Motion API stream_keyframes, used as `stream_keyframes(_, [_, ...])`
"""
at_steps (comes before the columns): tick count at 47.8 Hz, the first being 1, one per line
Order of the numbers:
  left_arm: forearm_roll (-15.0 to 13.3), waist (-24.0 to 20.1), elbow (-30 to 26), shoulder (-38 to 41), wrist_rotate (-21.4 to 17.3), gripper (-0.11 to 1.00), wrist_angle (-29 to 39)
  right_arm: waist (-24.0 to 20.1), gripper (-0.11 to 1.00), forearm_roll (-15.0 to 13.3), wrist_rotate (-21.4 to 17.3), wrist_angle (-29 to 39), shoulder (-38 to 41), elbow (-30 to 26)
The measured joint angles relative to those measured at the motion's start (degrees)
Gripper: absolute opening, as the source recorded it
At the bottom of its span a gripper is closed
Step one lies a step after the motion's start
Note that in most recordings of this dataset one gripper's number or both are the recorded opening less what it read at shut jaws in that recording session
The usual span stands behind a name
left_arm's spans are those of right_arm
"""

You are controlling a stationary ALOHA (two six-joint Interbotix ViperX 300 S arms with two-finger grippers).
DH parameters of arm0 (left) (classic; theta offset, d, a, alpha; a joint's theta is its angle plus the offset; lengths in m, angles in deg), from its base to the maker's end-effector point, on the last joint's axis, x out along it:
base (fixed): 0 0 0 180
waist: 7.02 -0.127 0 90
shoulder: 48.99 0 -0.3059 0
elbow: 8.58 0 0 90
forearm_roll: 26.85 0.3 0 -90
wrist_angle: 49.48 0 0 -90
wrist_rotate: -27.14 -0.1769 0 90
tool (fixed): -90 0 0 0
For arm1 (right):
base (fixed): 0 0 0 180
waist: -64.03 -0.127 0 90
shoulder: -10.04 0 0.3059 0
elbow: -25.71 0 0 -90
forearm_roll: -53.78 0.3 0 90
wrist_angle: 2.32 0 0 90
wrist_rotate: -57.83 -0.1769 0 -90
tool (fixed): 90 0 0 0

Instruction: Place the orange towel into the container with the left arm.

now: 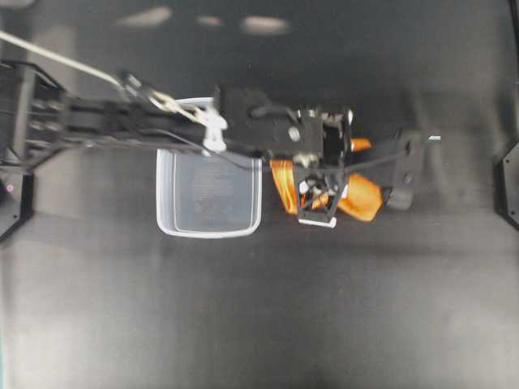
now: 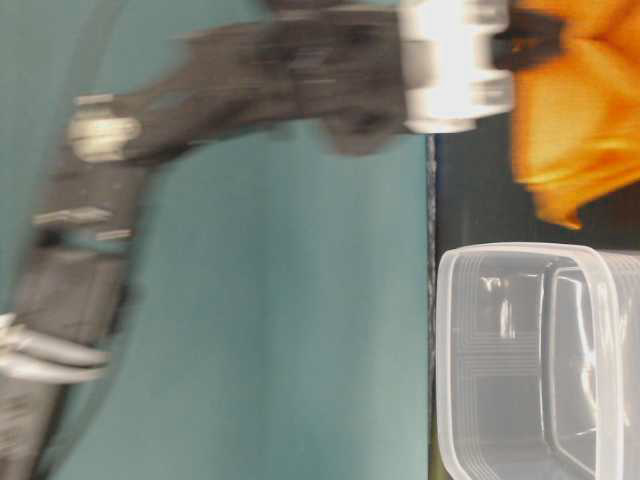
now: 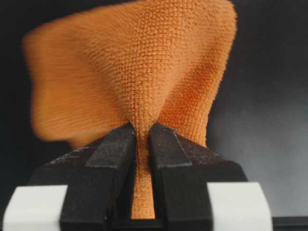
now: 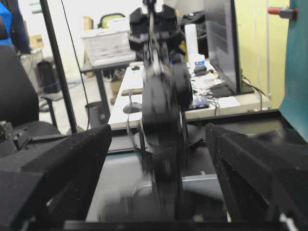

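Observation:
The robot's left gripper should release the orange towel on the middle of the clear plastic container's bottom (image 1: 212, 169). The towel now hangs beside and clear of the container.
My left gripper (image 3: 142, 130) is shut on a pinched fold of the orange towel (image 3: 139, 72), which spreads out beyond the fingertips. In the overhead view the left arm reaches across from the left. Its gripper (image 1: 320, 190) holds the towel (image 1: 365, 198) just right of the clear plastic container (image 1: 209, 194). In the table-level view the towel (image 2: 570, 110) hangs above and clear of the container (image 2: 540, 360), which has nothing in it. My right gripper (image 4: 159, 192) is open and empty, its fingers wide apart.
The black tabletop (image 1: 259, 324) lies all around the container. The right arm's base (image 1: 509, 182) shows at the right edge of the overhead view. A silver cable (image 1: 57, 57) runs along the left arm.

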Motion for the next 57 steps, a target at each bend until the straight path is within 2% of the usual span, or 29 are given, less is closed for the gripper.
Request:
stream_keyframes(8, [-0.09,0.70,-1.41,-10.28,0.79,0.05,7.38,0.00,0.76,0.00,0.09,0.09,-0.09,0.09])
stream_keyframes(13, [-0.09,0.79,0.44,-16.08,1.49,0.05,11.34,0.18,0.76,0.00,0.00,0.00,-0.09,0.09])
stream_keyframes(19, [-0.09,0.70,7.73,-22.59,2.20,0.05,14.94,0.35,0.76,0.00,0.00,0.09,-0.09,0.09])
stream_keyframes(23, [0.00,0.62,14.33,-25.49,2.29,0.05,14.68,0.44,0.76,0.00,0.00,0.09,-0.09,0.18])
stream_keyframes(27, [-0.09,0.62,21.45,-28.56,2.29,0.05,12.30,0.53,0.76,0.00,0.00,0.09,-0.09,0.26])
stream_keyframes(34, [-0.09,0.26,33.66,-33.57,1.76,0.05,3.96,0.53,0.76,0.00,0.00,0.09,-0.09,0.53])
stream_keyframes(40, [-0.09,-0.35,40.87,-35.77,1.23,0.05,-3.96,0.53,0.76,0.00,-0.09,0.00,-0.09,0.62])
stream_keyframes(47, [0.00,-0.53,43.59,-36.21,0.44,0.05,-9.67,0.53,0.76,0.00,-0.09,0.09,-0.09,0.62])
stream_keyframes(57, [-0.09,-0.88,43.86,-35.24,-0.44,0.05,-10.37,0.53,0.76,0.00,-0.09,-0.09,-0.09,0.62])
